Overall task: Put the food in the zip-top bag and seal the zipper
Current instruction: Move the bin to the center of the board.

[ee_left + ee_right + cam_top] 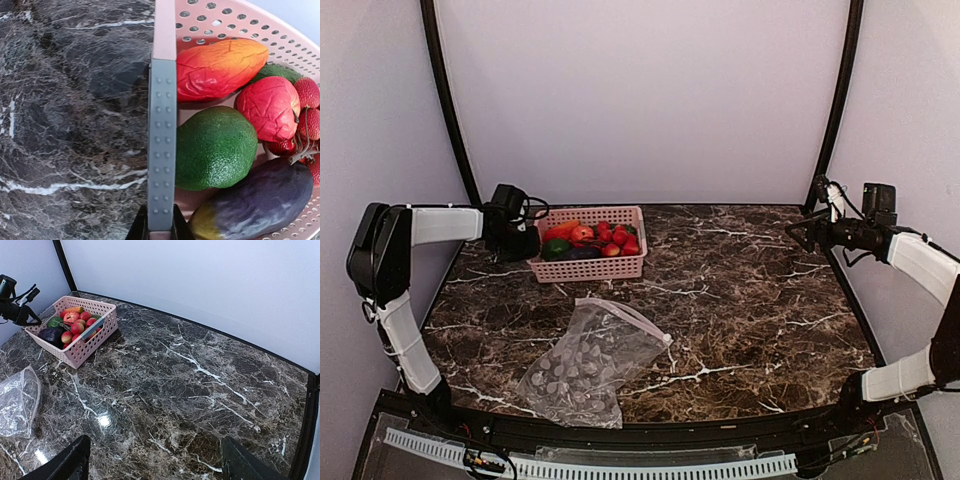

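I should use my left gripper to set the pink basket down on the bare marble [739, 294] between the zip-top bag and my right gripper.
The food [590, 240] lies in a pink lattice basket [588, 267] at the back left. The left wrist view shows an orange-red long piece [220, 67], a green round fruit [215, 147], a red fruit [267, 107], red berries [307, 92] and a dark purple piece [260, 202]. My left gripper [520, 240] is shut on the basket's left wall [164, 30]. The clear spotted zip-top bag [590, 360] lies flat near the front, its whitish zipper [638, 318] facing back right. My right gripper [160, 470] is open and empty, held high at the right [800, 235].
The dark marble table [750, 290] ends at a black rail along the front. White walls and black corner posts [445, 100] close in the back and sides. The bag also shows at the left edge of the right wrist view [17, 400].
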`<state>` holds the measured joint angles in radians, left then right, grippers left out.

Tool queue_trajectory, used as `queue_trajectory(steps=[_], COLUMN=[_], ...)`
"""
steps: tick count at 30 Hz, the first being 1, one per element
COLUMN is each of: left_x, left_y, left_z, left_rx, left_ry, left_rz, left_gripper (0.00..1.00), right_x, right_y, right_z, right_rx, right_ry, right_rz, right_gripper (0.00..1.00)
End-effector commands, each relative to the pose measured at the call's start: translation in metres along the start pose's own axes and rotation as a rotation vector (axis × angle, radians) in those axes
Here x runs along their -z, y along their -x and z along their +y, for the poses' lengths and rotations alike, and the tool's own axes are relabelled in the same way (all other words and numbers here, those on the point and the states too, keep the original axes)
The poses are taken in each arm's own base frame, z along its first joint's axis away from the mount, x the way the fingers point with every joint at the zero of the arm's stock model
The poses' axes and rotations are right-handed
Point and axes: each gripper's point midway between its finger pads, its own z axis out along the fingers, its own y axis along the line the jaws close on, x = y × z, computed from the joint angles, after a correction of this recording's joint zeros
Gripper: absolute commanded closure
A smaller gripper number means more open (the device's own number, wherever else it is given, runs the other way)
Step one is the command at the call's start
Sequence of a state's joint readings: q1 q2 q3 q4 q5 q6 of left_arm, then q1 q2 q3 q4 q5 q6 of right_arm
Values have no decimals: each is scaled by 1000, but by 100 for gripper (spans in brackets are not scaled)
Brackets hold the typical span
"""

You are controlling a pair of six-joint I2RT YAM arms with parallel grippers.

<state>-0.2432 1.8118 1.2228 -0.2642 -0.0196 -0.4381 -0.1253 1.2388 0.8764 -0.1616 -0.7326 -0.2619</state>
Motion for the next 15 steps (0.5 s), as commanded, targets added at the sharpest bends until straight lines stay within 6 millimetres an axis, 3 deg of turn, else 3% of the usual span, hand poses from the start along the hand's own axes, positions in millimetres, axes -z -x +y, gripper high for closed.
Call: queue_trajectory(steps=[1,4,15], left_x=[6,-4,-26], left_y=[9,6,-15], left_z=[-60,-86,-215], left_rx=[-111,-126,-163], left_ry=[-122,-162,-359], left_rz=[-33,-23,-4], left_gripper=[93,93,94], right_x=[2,0,-2], right_y=[0,-3,-6], right_z=[4,4,3], right_rx=[10,6,6], right_ry=[18,25,29], right_rz=[-6,0,15], right_gripper=[13,14,14])
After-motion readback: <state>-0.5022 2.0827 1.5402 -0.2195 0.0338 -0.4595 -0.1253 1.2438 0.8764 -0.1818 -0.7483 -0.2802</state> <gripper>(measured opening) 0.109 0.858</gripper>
